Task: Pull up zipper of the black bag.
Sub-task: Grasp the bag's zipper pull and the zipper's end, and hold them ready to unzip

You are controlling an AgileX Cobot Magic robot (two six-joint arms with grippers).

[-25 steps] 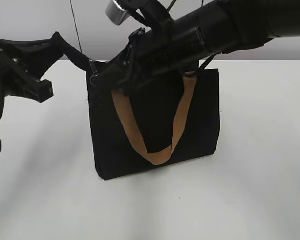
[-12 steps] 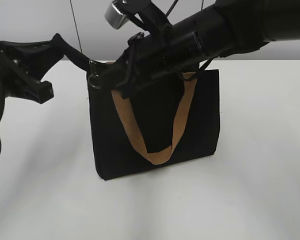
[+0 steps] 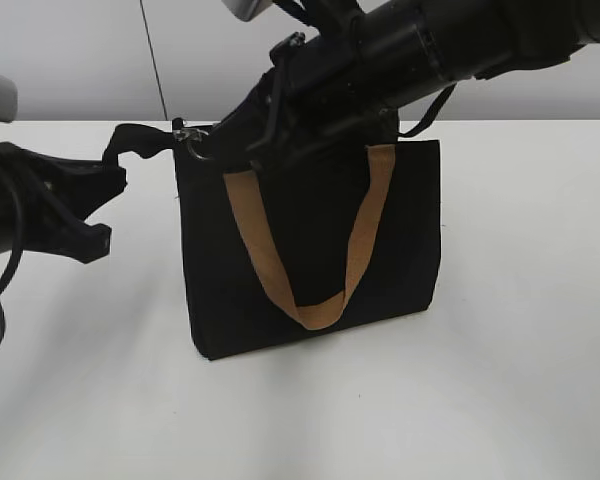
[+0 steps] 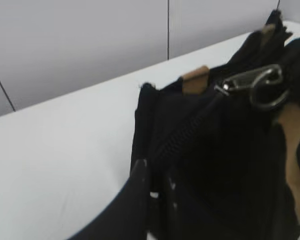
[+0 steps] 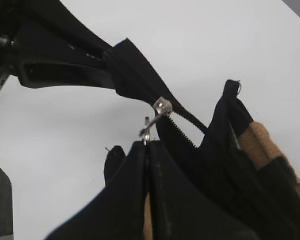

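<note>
I need to release the ring pull with my right gripper beside the tan handle's top end farther from my left gripper (image 3: pixel 367 132).
The black bag (image 3: pixel 410 250) stands upright on the white table (image 3: pixel 520 380), with a tan handle (image 3: pixel 358 250) hanging down its front. The zipper's silver slider (image 5: pixel 162 106) sits at the bag's top left corner, and its ring pull (image 4: pixel 267 92) hangs from it. My right gripper (image 3: pixel 212 148) reaches across from the upper right and is shut on the ring pull (image 5: pixel 146 137). My left gripper (image 3: pixel 118 170) is left of the bag, shut on the black tail end of the zipper (image 5: pixel 121 62), which stretches out sideways. The zipper track (image 4: pixel 185 132) runs along the top edge.
A grey wall (image 3: pixel 80 50) stands behind the table. A thin dark cable (image 3: pixel 152 50) hangs down behind the bag's left corner. The right arm (image 3: pixel 450 40) covers the bag's top edge.
My left gripper has dropped lower, drawing the zipper tail down with it. My right arm has risen a little. The slider stays at the top left corner.
</note>
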